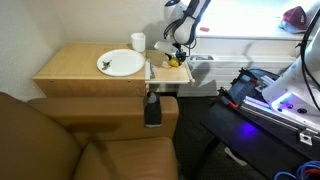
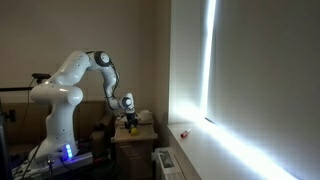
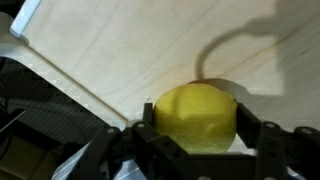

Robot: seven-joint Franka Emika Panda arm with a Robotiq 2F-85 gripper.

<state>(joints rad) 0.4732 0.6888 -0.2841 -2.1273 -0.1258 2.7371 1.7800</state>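
Note:
My gripper is going to release the yellow lemon near the middle of the white plate (image 1: pixel 123 57), beside the keys that are there.
A yellow lemon (image 3: pixel 196 112) fills the wrist view, resting on the light wooden table (image 3: pixel 130 50). My gripper (image 3: pixel 196 122) is shut on it, with one black finger (image 3: pixel 146 118) pressed to its left side and the other on its right. In an exterior view the gripper (image 1: pixel 177 52) reaches down to the table's right end, with the lemon (image 1: pixel 172 61) just showing below it. From the far camera the white arm bends over the small table to the gripper (image 2: pixel 128 119).
A white plate (image 1: pixel 122 63) holding keys and a white cup (image 1: pixel 137 42) stand on the wooden table (image 1: pixel 80 68) left of the gripper. A black sock lies over the sofa's armrest. A brown sofa (image 1: pixel 40 140) is in front.

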